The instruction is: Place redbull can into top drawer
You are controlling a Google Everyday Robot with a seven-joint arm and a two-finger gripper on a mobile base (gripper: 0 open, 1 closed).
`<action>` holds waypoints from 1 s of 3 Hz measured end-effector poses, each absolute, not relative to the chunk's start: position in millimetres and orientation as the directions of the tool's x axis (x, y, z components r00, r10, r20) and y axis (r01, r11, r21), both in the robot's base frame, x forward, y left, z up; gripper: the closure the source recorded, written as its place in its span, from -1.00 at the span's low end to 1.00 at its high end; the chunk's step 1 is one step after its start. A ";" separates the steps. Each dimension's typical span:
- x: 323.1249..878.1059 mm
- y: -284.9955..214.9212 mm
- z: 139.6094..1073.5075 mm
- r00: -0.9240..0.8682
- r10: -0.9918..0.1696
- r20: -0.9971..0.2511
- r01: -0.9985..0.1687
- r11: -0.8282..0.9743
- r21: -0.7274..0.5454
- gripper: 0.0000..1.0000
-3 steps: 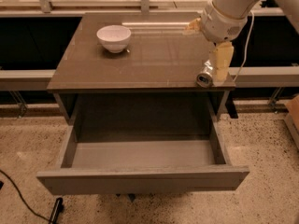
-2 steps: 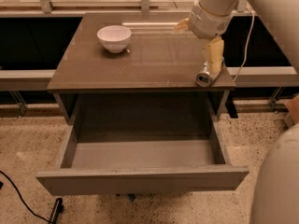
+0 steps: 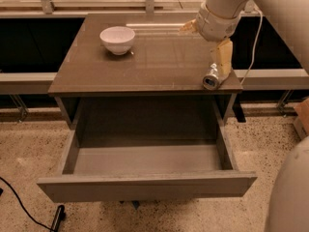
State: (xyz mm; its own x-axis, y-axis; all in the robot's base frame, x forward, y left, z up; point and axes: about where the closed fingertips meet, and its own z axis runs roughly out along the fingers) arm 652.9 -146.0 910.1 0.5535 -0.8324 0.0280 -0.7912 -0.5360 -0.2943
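Next, I close on the redbull can's body point(image 3: 216, 71), just behind its round silver end.
The redbull can point(image 3: 211, 79) lies on its side at the front right corner of the brown cabinet top point(image 3: 145, 66), its round silver end facing the camera. My gripper point(image 3: 219, 67) reaches down from the white arm at the upper right and sits right at the can, touching or just over its far side. The top drawer point(image 3: 145, 161) is pulled fully open below the cabinet top. Its grey inside holds nothing.
A white bowl point(image 3: 117, 39) stands on the cabinet top at the back left. A black cable point(image 3: 21, 208) lies on the speckled floor at the lower left. A white part of the robot point(image 3: 289, 192) fills the lower right corner. A brown box point(image 3: 302, 117) sits at the right edge.
The arm's wrist has shifted a little to the left and the gripper has settled at the can. The can, the bowl and the drawer have not moved.
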 end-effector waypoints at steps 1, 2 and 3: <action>652.7 -185.1 895.7 0.574 -0.812 0.112 -0.766 -0.580 -0.277 -1.00; 649.5 -215.5 885.6 0.615 -0.776 0.143 -0.730 -0.628 -0.271 -1.00; 651.8 -222.7 876.0 0.686 -0.713 0.144 -0.667 -0.696 -0.268 -1.00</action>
State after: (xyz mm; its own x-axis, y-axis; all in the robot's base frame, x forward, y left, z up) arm 651.8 -222.7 876.0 0.6862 -0.7129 0.1444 -0.6665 -0.6958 -0.2677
